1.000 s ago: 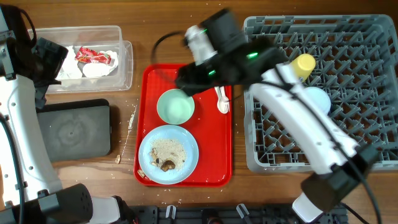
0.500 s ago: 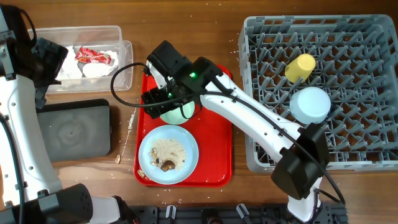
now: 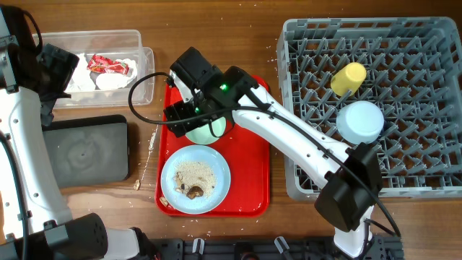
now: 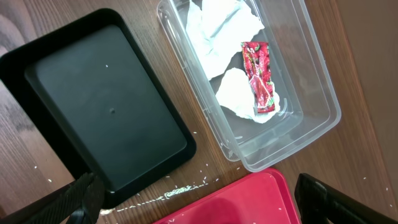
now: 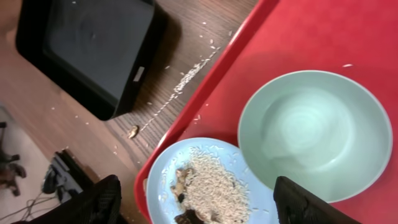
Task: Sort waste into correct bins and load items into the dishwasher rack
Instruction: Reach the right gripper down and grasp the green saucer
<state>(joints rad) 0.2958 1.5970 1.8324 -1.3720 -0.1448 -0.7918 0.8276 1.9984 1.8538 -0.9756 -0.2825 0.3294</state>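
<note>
My right gripper will grip the pale green saucer's rim [image 3: 198,142] [image 5: 247,163] on the saucer's left side, facing the black bin.
My right gripper [image 3: 193,124] [image 5: 202,202] is open and empty, low over the red tray [image 3: 249,180] and above the pale green saucer [image 3: 204,134] [image 5: 314,134]. The large light blue plate [image 3: 195,178] [image 5: 205,180] holds rice and brown scraps [image 5: 186,183]. My left gripper [image 3: 56,68] [image 4: 199,202] is open and empty, above the clear tub [image 3: 144,72] [image 4: 311,93] and black tray [image 3: 85,152] [image 4: 99,99]. The tub holds white napkins [image 4: 217,25] and a red-and-white wrapper [image 4: 258,74]. The yellow-green cup [image 3: 348,76] and the upturned blue bowl [image 3: 360,121] sit in the grey rack [image 3: 426,43]. Spoons are hidden.
Rice crumbs [image 3: 152,137] [image 5: 186,78] lie on the wood between the black tray and the red tray. A small brown scrap [image 3: 137,185] [image 5: 132,131] lies near the black tray's corner. My right arm crosses from the rack's front left corner to the red tray.
A second ago the right gripper was over the red tray's far edge; it has moved left and down over the saucer, covering the spoon. The left arm has not moved.
</note>
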